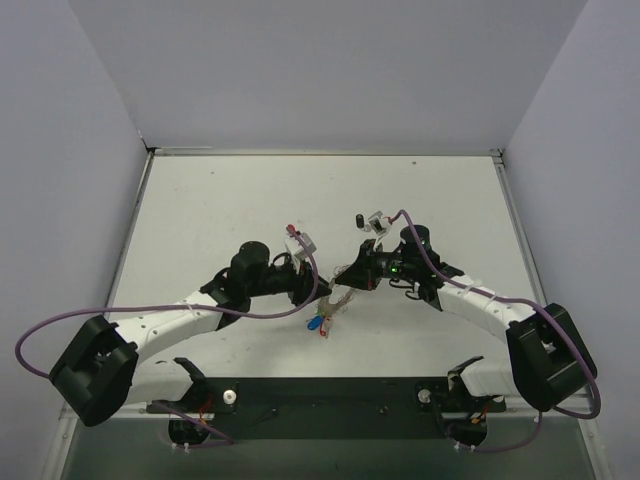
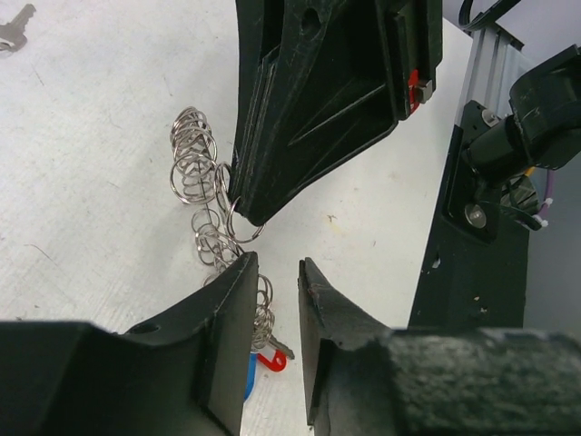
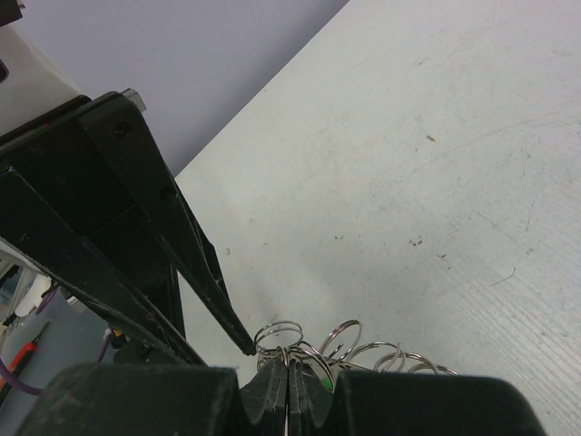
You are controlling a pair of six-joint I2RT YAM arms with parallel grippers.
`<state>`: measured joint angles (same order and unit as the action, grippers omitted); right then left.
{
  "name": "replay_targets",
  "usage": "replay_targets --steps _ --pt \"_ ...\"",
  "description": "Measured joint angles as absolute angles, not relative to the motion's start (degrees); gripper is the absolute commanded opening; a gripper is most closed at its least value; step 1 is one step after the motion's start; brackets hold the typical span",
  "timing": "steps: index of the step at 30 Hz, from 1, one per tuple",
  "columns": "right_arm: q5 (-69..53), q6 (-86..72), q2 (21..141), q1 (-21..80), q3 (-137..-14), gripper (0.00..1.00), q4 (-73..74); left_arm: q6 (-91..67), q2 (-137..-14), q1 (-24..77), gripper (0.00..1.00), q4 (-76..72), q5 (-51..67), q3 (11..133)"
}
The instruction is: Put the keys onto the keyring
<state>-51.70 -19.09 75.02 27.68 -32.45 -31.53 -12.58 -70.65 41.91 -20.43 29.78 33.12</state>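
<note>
My left gripper needs to open wider and grab the keyring's end (image 2: pixel 240 227) beside my right gripper, because the keyring's middle loops lie outside my left gripper's narrow gap.
The keyring (image 2: pixel 195 168) is a string of silvery coiled loops hanging above the white table; it also shows in the top view (image 1: pixel 340 300) between the two grippers. My right gripper (image 3: pixel 290 374) is shut on one end of it, and its tip (image 2: pixel 247 216) comes down onto the loops. A speck of a green key head (image 3: pixel 322 384) shows between its fingers. My left gripper (image 2: pixel 277 265) is open and empty, its jaws just above the other end of the keyring. A red-headed key (image 2: pixel 272 361) and a blue-headed key (image 2: pixel 249 380) hang there, also in the top view (image 1: pixel 316 323).
A loose all-silver key (image 2: pixel 13 29) lies on the table beyond the keyring. The black base rail (image 1: pixel 330 405) runs along the near edge. Grey walls (image 1: pixel 90 150) close in the white table (image 1: pixel 300 190) on three sides.
</note>
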Motion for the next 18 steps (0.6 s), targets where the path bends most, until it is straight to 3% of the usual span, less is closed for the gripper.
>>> replay_targets --steps 5,18 --pt "-51.68 -18.98 74.87 27.68 -32.42 0.0 -31.44 -16.32 -70.61 41.23 0.52 -19.59 29.39 33.78" --pt "-51.68 -17.82 73.58 27.68 -32.29 0.0 -29.61 -23.62 -72.18 40.01 0.59 -1.3 22.92 48.88"
